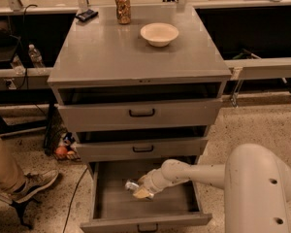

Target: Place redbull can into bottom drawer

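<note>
Next, my gripper lets go of the redbull can on the bottom drawer's inside [133,193] near its middle, behind the front handle.
The bottom drawer [111,205] stands pulled out, a wide grey tray. My gripper [141,190] reaches into it from the right at the end of my white arm [199,171]. A slim silvery object, the redbull can [132,186], shows at the gripper's tip, lying low over the drawer floor near its middle. The gripper covers most of the can.
On the cabinet top [102,52] stand an orange-brown patterned can [122,7], a white bowl [159,34] and a dark flat object [86,15]. Two upper drawers with black handles [141,113] are slightly open. A person's leg and shoe [31,182] are at the left.
</note>
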Robot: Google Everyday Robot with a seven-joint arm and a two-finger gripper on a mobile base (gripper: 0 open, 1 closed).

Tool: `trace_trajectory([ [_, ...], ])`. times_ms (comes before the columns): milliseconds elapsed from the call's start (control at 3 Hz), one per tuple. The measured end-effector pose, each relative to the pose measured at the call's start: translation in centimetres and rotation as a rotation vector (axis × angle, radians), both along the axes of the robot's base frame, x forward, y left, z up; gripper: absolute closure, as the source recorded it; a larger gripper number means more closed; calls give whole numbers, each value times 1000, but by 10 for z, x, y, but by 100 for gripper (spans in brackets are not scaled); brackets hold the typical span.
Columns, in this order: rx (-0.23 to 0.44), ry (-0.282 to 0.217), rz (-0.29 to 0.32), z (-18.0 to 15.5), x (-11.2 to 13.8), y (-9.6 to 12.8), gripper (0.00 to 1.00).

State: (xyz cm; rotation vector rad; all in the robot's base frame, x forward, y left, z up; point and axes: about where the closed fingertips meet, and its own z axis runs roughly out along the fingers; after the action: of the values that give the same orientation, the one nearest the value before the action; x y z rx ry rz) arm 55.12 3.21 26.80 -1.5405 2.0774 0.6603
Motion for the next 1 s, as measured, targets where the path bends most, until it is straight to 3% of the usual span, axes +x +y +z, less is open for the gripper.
trace_trajectory([
  [1000, 76, 75, -124, -88, 10, 0, 100],
])
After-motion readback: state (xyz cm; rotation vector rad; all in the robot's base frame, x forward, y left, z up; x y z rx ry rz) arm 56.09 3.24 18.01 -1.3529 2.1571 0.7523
